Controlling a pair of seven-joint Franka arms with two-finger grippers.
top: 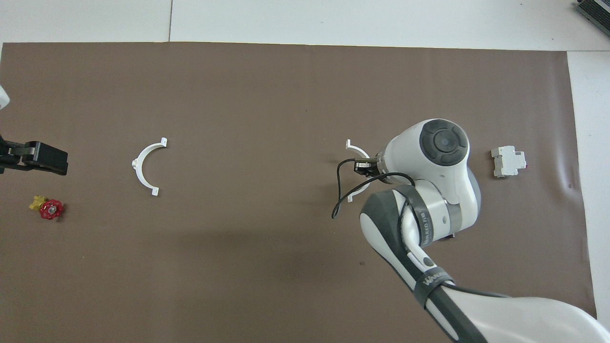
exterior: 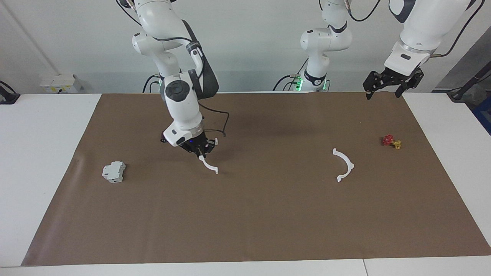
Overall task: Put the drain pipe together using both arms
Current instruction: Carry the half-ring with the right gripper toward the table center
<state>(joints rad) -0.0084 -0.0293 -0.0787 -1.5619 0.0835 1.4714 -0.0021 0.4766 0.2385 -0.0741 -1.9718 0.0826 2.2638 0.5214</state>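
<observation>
Next, I release my right gripper's half-ring on the mat about midway [top: 306, 186] between the second half-ring and the grey block.
The pipe clamp is in two white half-rings. My right gripper [exterior: 201, 151] [top: 363, 167] is shut on one half-ring [exterior: 209, 165] [top: 356, 151], which hangs from its fingertips just over the brown mat near the table's middle. The second half-ring [exterior: 344, 165] [top: 145, 166] lies flat on the mat toward the left arm's end, untouched. My left gripper [exterior: 388, 87] [top: 43, 158] waits open, raised high over the mat's edge at the left arm's end, holding nothing.
A grey boxy block [exterior: 114, 171] [top: 508, 161] sits on the brown mat [exterior: 245, 230] toward the right arm's end. A red-and-yellow valve [exterior: 391, 141] [top: 47, 207] lies toward the left arm's end, under the left gripper's side.
</observation>
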